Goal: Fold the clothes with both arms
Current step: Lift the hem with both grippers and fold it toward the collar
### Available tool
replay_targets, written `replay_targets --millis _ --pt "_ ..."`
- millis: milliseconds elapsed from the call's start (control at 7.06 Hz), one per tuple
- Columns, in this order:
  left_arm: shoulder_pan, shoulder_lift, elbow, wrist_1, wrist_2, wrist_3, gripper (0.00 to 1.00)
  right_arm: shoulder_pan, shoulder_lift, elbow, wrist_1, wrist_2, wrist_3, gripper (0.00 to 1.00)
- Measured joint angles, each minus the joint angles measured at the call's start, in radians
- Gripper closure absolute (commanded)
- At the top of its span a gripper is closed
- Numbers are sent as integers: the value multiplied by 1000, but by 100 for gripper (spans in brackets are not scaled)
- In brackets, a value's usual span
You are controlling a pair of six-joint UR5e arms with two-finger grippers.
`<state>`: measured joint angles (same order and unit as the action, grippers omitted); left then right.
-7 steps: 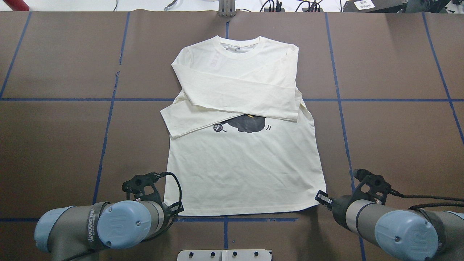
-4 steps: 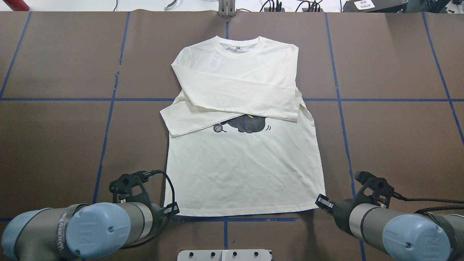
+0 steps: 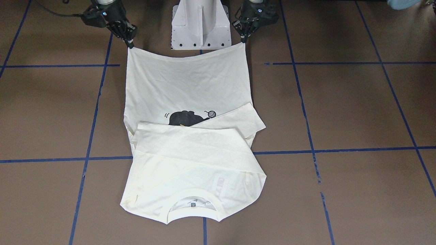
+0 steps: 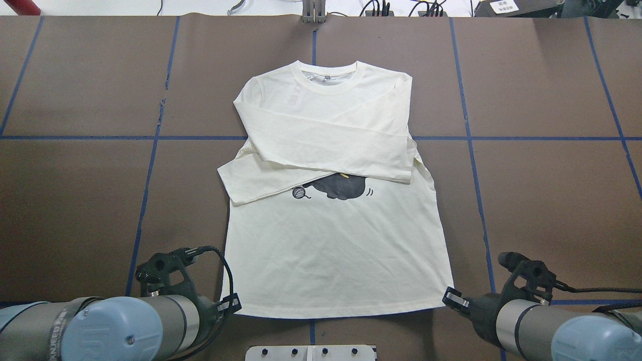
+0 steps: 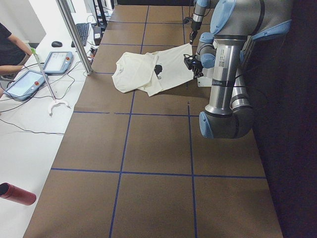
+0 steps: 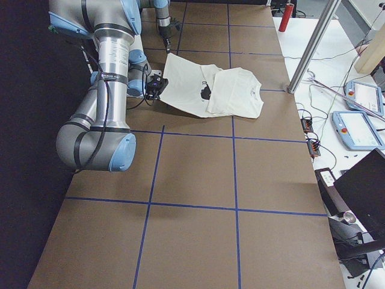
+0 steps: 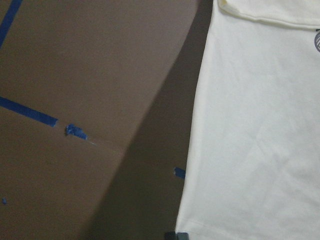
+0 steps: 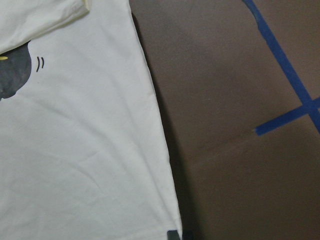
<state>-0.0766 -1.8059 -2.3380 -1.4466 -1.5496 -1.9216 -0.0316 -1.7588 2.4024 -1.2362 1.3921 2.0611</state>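
Observation:
Next, my left gripper lays the T-shirt's hem corner at its folded shoulder edge on the yarn ball's side [image 3: 266,189].
The cream-white T-shirt [image 4: 331,250] lies print side up on the brown table, collar at the far end. Both sleeves are folded across the chest. They cover most of the black cat print [image 4: 343,186], and the yarn ball [image 4: 299,192] shows beside it. The faint lettering near the collar is visible. My left gripper [image 4: 230,303] is shut on the near left hem corner. My right gripper [image 4: 451,298] is shut on the near right hem corner. In the front-facing view the left gripper [image 3: 244,40] and the right gripper [image 3: 129,44] hold the hem stretched and slightly raised between them.
The white pedestal base [image 3: 201,23] stands just behind the hem, between the arms. Blue tape lines [image 4: 145,190] cross the table. A metal pole [image 5: 74,34], tablets [image 5: 25,84] and a red cylinder [image 5: 17,193] are on the operators' side.
Both arms have drawn back toward the base. The whole shirt has slid toward the robot with its hem corners in the grippers.

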Motion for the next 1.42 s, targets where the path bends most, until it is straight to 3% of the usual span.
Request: replay_targets --millis 567,850,1134,1417 --pt "-2 92 -87 12 0 4 100 -23 5 52 0 -13 14 100" --pt "-107 -1 -47 11 -4 100 100 83 13 82 -1 2 -13 100" --pt "-329 -137 131 -54 -12 291 100 329 144 -31 -8 135 -163 100" --pt "-540 -230 423 -300 -73 396 100 588 345 -283 -10 311 -336 100"
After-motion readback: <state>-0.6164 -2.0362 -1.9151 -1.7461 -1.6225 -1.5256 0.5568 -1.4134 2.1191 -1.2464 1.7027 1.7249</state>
